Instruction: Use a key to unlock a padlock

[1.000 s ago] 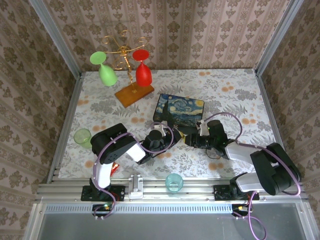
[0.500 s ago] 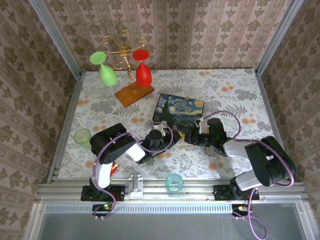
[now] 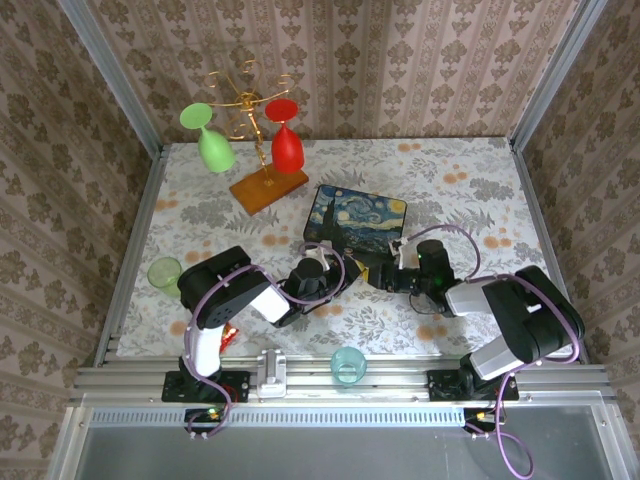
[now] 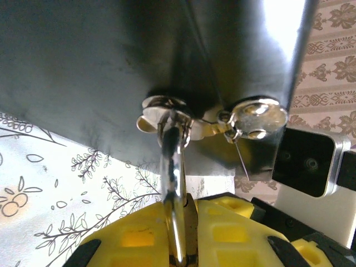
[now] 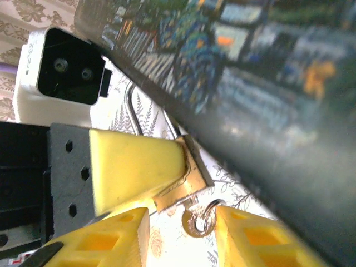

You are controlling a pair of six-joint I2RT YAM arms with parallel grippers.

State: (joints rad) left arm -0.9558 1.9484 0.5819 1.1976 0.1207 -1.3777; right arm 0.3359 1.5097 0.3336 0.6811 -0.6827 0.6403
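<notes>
The key's head lies broadside across the right gripper's fingers, so the robot's right gripper will back away and line up to pinch the head's flat sides (image 5: 192,227) before turning.
The brass padlock (image 5: 188,179) hangs by its thin silvery shackle (image 4: 171,161) from the clasp (image 4: 166,109) of the painted box (image 3: 358,220). My left gripper (image 4: 186,204) is shut on the padlock body, its yellow pads pressed on both sides. The small grey key (image 5: 198,223) sticks out of the padlock's bottom, its ring-shaped head showing. My right gripper (image 5: 183,227) stands open with the key head between its fingers (image 5: 261,242), a clear gap on one side only. In the top view the left gripper (image 3: 341,268) and right gripper (image 3: 378,272) meet nose to nose at the box's near edge.
A golden metal rack on a wooden base (image 3: 266,188), holding a green glass (image 3: 211,143) and a red glass (image 3: 287,145), stands at the back left. A green cup (image 3: 165,272) sits at the left edge, a teal cup (image 3: 347,364) near the front rail.
The right arm has folded in and its gripper has slid left and slightly away, closing on the left gripper at the box. The left arm and box stay put.
</notes>
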